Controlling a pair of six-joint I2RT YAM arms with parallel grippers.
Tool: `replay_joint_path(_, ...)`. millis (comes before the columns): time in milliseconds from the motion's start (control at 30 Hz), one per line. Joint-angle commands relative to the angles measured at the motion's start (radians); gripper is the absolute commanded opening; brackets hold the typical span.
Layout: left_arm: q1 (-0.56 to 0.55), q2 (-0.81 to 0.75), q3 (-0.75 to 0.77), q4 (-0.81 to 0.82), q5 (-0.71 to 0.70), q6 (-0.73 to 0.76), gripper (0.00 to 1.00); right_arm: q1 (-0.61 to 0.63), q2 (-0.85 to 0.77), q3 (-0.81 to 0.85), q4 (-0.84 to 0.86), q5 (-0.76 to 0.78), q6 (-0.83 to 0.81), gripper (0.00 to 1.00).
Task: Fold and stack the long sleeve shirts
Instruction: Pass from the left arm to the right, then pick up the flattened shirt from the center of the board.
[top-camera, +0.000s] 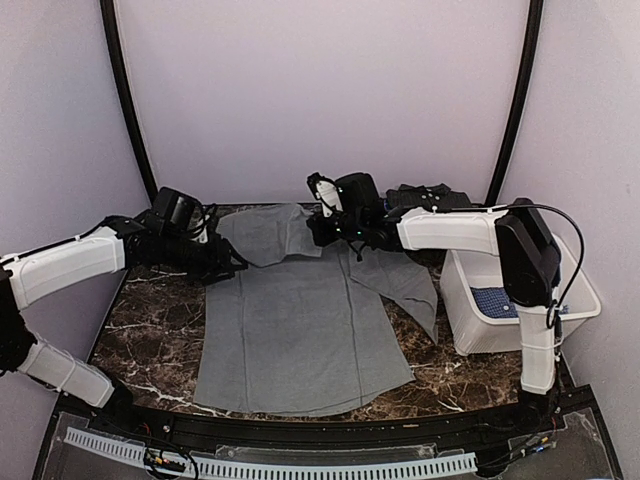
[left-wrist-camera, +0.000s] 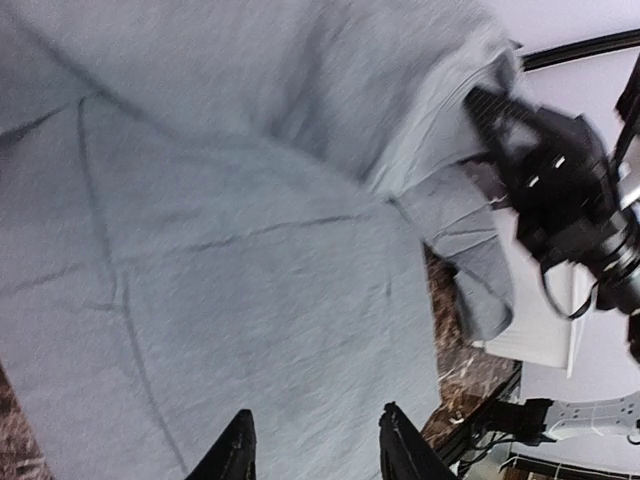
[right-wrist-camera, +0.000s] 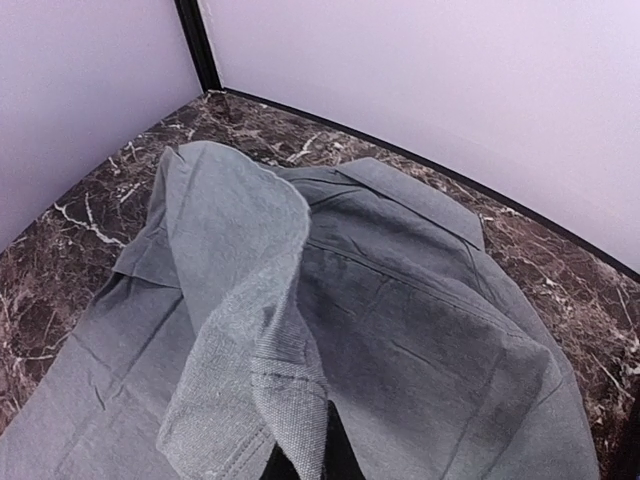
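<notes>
The grey shirt has a near hem corner (top-camera: 197, 402) on the side away from the white tub. My left gripper will go there next and close.
The grey shirt (top-camera: 300, 330) lies spread on the dark marble table (top-camera: 150, 320), collar at the far side. My right gripper (top-camera: 320, 228) is shut on the left sleeve's cuff (right-wrist-camera: 285, 400) and holds it lifted above the collar area. The sleeve (top-camera: 265, 232) drapes from it across the far left. My left gripper (top-camera: 232, 265) is open and empty at the shirt's left shoulder; in the left wrist view its black fingers (left-wrist-camera: 235, 455) hover just above the grey cloth (left-wrist-camera: 250, 270). The blue dotted shirt (top-camera: 497, 301) lies in the white tub.
The white plastic tub (top-camera: 465, 305) stands on the table at the right, against the shirt's right sleeve (top-camera: 405, 285). A dark bundle (top-camera: 430, 196) lies at the far right behind my right arm. Purple walls close the back and sides.
</notes>
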Motion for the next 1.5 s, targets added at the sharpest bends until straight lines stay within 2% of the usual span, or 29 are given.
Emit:
replay_joint_path(0, -0.054, -0.11, -0.155, -0.19, -0.155, -0.053, 0.38, -0.017, 0.042, 0.065, -0.111, -0.047, 0.007, 0.0)
replay_joint_path(133, -0.144, -0.207, -0.275, -0.33, -0.25, -0.169, 0.33, -0.018, 0.042, 0.062, -0.16, -0.069, 0.005, 0.0)
replay_joint_path(267, -0.257, -0.312, -0.399, -0.392, -0.247, -0.32, 0.29, -0.019, 0.04, 0.02, -0.161, -0.096, 0.007, 0.0)
replay_joint_path(533, -0.443, -0.395, -0.473, -0.544, -0.278, -0.538, 0.26, -0.02, 0.045, -0.03, -0.138, -0.124, 0.024, 0.0)
replay_joint_path(833, -0.494, -0.418, -0.577, -0.509, -0.291, -0.619, 0.22, -0.019, 0.036, -0.044, -0.136, -0.131, 0.034, 0.0)
replay_joint_path(967, -0.498, -0.416, -0.618, -0.446, -0.275, -0.626, 0.22, -0.02, 0.035, -0.045, -0.136, -0.141, 0.043, 0.0)
replay_joint_path(1300, -0.5, -0.395, -0.62, -0.37, -0.276, -0.601, 0.22, -0.021, 0.024, -0.039, -0.146, -0.139, 0.05, 0.0)
replay_joint_path(1433, -0.5, -0.369, -0.616, -0.368, -0.276, -0.591, 0.17, -0.02, 0.022, -0.035, -0.148, -0.144, 0.053, 0.0)
replay_joint_path(1467, -0.5, -0.364, -0.606, -0.378, -0.291, -0.591, 0.1, -0.02, 0.021, -0.036, -0.151, -0.145, 0.053, 0.0)
